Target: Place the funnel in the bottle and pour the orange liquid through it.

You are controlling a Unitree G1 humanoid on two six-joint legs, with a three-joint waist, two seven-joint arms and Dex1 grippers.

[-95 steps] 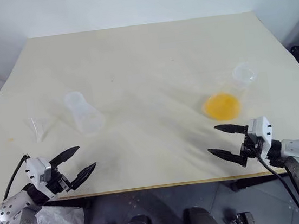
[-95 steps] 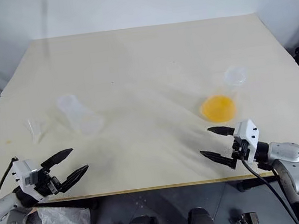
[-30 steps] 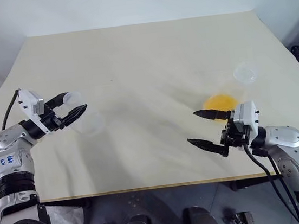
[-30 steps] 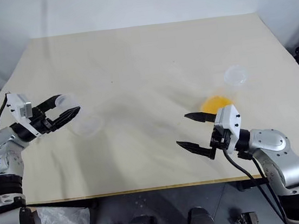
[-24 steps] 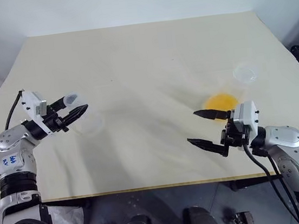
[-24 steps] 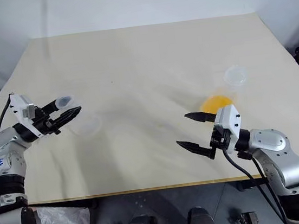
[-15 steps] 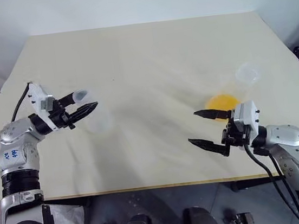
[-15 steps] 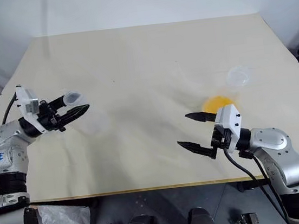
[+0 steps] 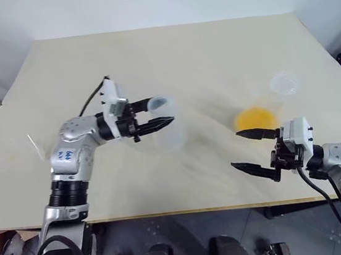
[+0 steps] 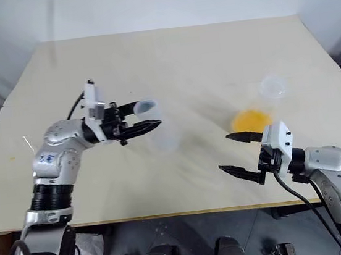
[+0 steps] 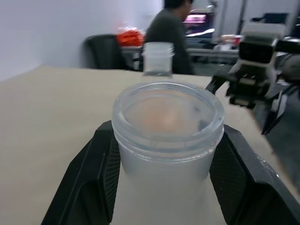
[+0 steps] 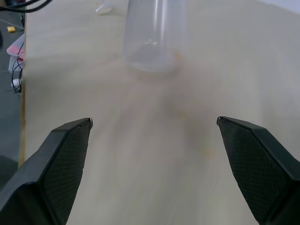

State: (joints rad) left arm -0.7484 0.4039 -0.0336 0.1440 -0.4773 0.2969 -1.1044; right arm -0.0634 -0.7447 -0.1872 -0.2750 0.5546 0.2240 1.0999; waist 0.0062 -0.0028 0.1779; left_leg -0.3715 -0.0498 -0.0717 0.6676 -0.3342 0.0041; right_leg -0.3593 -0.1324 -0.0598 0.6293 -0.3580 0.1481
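Observation:
Next, my left gripper lets go of the frosted bottle on the pale table just ahead of my right gripper's fingertips (image 9: pixel 195 152).
My left gripper (image 9: pixel 159 111) is shut on the neck of the frosted bottle (image 9: pixel 169 130) near the table's middle. In the left wrist view the bottle (image 11: pixel 166 140) stands upright between the black fingers (image 11: pixel 89 178), its wide mouth open. I cannot tell whether its base touches the table. The clear funnel (image 9: pixel 34 144) lies far left, well apart from both grippers. The orange liquid (image 9: pixel 254 118) sits shallow in a clear wide-based flask (image 9: pixel 282 83) at the right. My right gripper (image 9: pixel 237 150) hovers open and holds nothing, just in front of that flask, pointing toward the bottle (image 12: pixel 152 37).
The pale table (image 9: pixel 180 51) stretches wide behind the bottle and flask. Its front edge (image 9: pixel 187 211) runs just below my right gripper. In the left wrist view a person (image 11: pixel 168 33) sits among chairs and desks beyond the table.
My left gripper has swung right with the bottle, from the table's left part to near its middle. The right gripper has drifted slightly right and stays open.

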